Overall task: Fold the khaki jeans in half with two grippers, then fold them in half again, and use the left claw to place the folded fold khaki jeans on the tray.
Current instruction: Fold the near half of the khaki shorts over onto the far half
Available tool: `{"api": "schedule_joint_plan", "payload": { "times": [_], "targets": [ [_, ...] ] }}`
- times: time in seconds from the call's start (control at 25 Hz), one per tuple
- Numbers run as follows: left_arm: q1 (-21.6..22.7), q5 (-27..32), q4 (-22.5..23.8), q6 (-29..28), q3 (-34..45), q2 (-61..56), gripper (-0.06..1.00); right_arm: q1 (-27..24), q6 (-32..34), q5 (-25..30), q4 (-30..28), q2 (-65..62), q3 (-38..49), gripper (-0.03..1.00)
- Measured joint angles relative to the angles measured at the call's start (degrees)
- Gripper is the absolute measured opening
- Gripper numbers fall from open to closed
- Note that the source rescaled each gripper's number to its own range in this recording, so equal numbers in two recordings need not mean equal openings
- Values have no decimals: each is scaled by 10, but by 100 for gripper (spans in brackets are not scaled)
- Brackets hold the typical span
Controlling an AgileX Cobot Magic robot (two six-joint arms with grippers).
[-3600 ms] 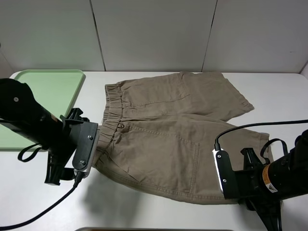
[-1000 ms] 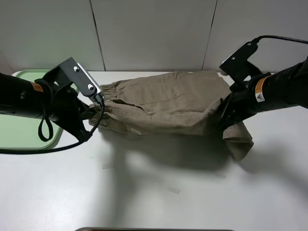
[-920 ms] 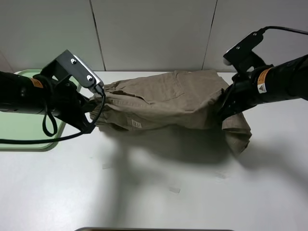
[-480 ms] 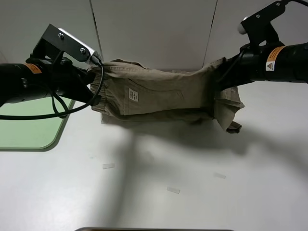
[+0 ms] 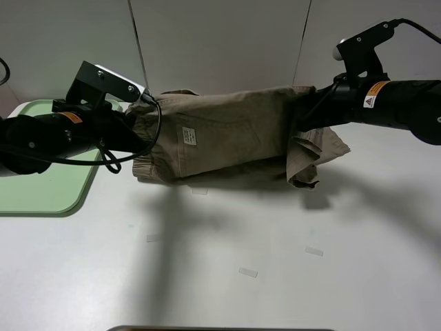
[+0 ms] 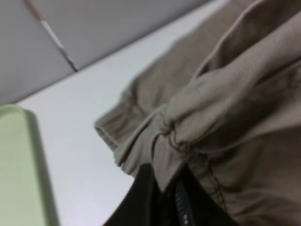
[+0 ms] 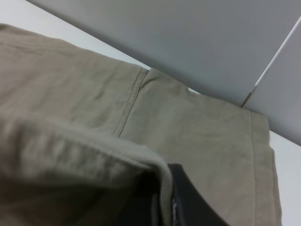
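The robot's left gripper will release the waistband of the khaki shorts, which lie doubled along the table's back, on the white table (image 5: 135, 137) (image 6: 89, 148) next to the pale-green tray, near the grey wall.
The khaki shorts (image 5: 227, 134) are doubled over along the back of the white table, with a small white label facing up and one leg end drooping at the right. My left gripper (image 5: 140, 110) is shut on the waistband end. The left wrist view shows gathered khaki shorts (image 6: 221, 108) pinched in the black left gripper (image 6: 165, 197). My right gripper (image 5: 303, 114) is shut on the leg-hem end, and the right wrist view shows khaki shorts (image 7: 94, 117) wrapped over a black finger (image 7: 186, 197). The pale-green tray (image 5: 48, 183) lies at the left, partly under my left arm.
A grey panelled wall (image 5: 220, 41) rises right behind the table's back edge. Four small tape scraps (image 5: 248, 272) lie on the bare white tabletop in front of the shorts. A dark rim (image 5: 207, 329) shows at the bottom edge.
Both grippers have carried the held edge up and back over the far half. In the last half second they came down a little, and the fold now hangs lower.
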Motion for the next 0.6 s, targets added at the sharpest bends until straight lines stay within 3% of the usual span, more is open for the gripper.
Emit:
{"api": "schedule_joint_plan", "payload": {
  "times": [0.32, 0.6],
  "targets": [
    [0, -59, -36, 4, 0, 0, 0, 0, -153, -157, 184, 51, 0, 0],
    [-1, -109, -37, 15, 0, 0, 0, 1, -196, -224, 202, 52, 0, 0]
  ]
}}
